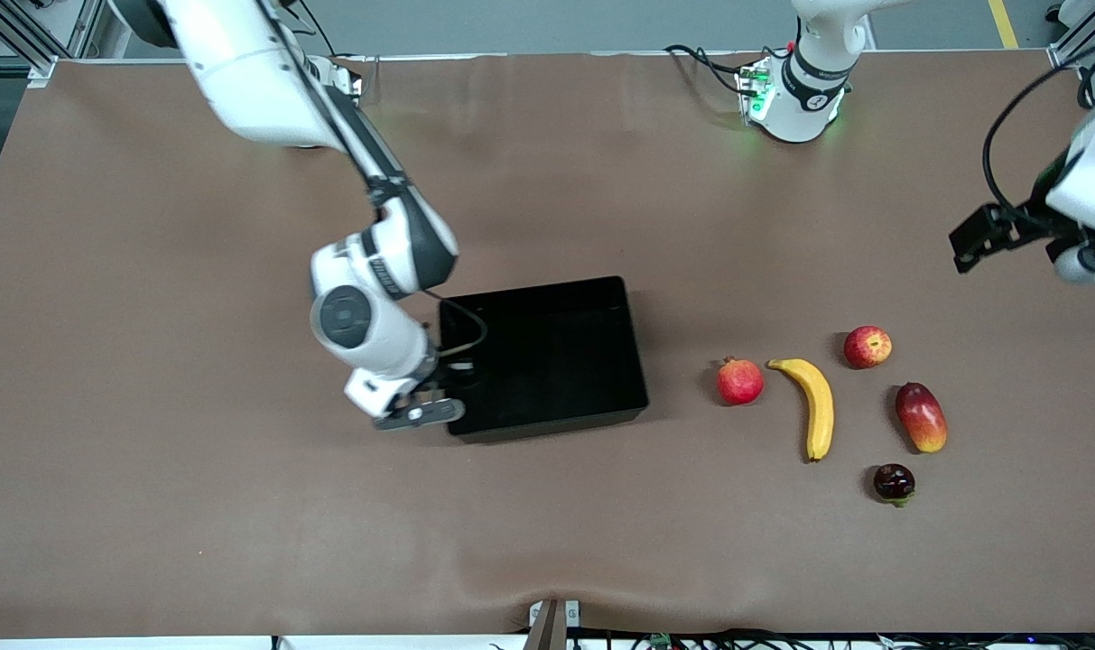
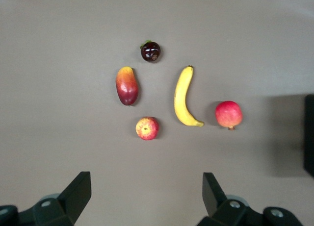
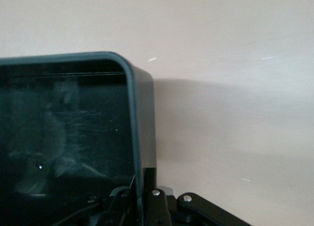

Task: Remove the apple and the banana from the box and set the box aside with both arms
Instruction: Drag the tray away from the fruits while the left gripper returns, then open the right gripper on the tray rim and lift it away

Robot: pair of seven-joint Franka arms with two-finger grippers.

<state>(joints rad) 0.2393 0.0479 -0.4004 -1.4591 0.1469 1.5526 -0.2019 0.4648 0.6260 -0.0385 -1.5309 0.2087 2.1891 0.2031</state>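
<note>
My right gripper needs to set the black tray down on the bare table [image 1: 199,374] past that gripper, away from the fruits.
The black tray [image 1: 533,289] lies mid-table. My right gripper [image 1: 439,397] is shut on the tray's wall at the right arm's end; in the right wrist view the wall [image 3: 135,118] runs between the fingers of that gripper [image 3: 142,187]. The yellow banana [image 1: 816,406] and the red-and-yellow apple [image 1: 867,347] lie on the table toward the left arm's end. My left gripper [image 1: 971,248] is open and empty, up over the table at the left arm's end. Its wrist view looks down past the gripper [image 2: 146,191] on the banana [image 2: 183,96] and apple [image 2: 147,128].
A red pomegranate [image 1: 739,380] lies between tray and banana. A red-orange mango [image 1: 921,416] and a small dark fruit [image 1: 894,482] lie beside the banana. They also show in the left wrist view: pomegranate [image 2: 229,114], mango [image 2: 127,85], dark fruit [image 2: 150,51].
</note>
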